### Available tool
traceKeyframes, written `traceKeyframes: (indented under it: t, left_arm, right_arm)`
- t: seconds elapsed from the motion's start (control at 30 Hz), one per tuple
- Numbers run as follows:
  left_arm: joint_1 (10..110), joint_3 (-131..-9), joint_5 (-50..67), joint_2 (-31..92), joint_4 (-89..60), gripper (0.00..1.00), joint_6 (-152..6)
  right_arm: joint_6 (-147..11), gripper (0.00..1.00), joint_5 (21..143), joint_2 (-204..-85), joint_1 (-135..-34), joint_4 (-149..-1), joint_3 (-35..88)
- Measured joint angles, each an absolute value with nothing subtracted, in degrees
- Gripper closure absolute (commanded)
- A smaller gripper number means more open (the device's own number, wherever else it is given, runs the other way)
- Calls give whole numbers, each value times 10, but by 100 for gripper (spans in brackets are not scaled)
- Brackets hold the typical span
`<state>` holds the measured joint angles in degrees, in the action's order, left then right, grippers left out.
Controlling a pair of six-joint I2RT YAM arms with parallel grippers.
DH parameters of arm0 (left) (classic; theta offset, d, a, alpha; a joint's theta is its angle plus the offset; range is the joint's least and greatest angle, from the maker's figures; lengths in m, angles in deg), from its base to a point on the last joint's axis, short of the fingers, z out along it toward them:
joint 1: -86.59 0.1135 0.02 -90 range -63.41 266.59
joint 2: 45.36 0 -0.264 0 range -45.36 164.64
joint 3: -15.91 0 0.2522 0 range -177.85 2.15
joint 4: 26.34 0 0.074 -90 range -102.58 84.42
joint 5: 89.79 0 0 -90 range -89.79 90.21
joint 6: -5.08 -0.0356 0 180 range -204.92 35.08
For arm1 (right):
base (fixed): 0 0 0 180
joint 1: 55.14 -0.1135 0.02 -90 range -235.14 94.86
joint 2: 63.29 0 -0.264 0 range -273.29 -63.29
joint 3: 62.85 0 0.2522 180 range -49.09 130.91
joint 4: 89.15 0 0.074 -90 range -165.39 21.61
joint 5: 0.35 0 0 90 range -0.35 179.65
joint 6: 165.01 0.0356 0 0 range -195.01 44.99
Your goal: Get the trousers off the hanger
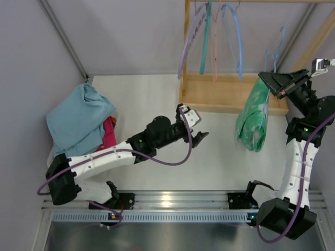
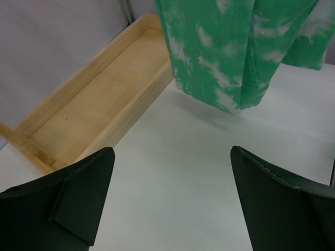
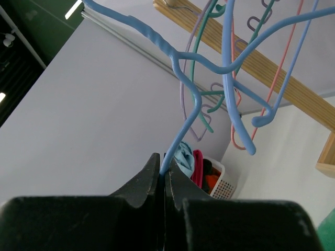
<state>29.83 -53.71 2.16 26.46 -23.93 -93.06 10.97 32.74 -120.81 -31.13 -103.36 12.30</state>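
Observation:
The robot's left gripper should close on the lower end (image 1: 243,129) (image 2: 227,86) of the green tie-dye trousers, because a pull there slides them off the thin pale blue hanger.
The green tie-dye trousers (image 1: 254,117) hang from the thin pale blue hanger (image 1: 276,51) at the right, their lower end just above the table. My right gripper (image 1: 269,79) is shut on the hanger's wire stem (image 3: 191,117), pinched between the jaws (image 3: 164,170). A green corner of the trousers (image 3: 328,236) shows at the lower right of the right wrist view. My left gripper (image 1: 201,137) is open and empty over the middle of the table, left of the trousers. In the left wrist view (image 2: 172,151) it faces the hanging trousers (image 2: 225,47).
A wooden rack base (image 1: 230,94) lies behind the trousers and shows in the left wrist view (image 2: 94,99). Lilac, teal, pink and thicker blue hangers (image 1: 209,36) hang on the rail above. A white basket (image 3: 217,180) at far left holds a light blue garment (image 1: 78,123) and a magenta one (image 1: 109,133).

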Motion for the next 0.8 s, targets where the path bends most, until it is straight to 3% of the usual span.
traceKeyframes:
  t: [0.5,0.8]
  left_arm:
    - [149,-628,-94,502,-495,1,-864]
    - [141,-647,-138,609,-588,1,-874]
  right_arm:
    - [54,100,331,-1154,-323,-945,123]
    - [41,100,330,-1154,-334,-919,127]
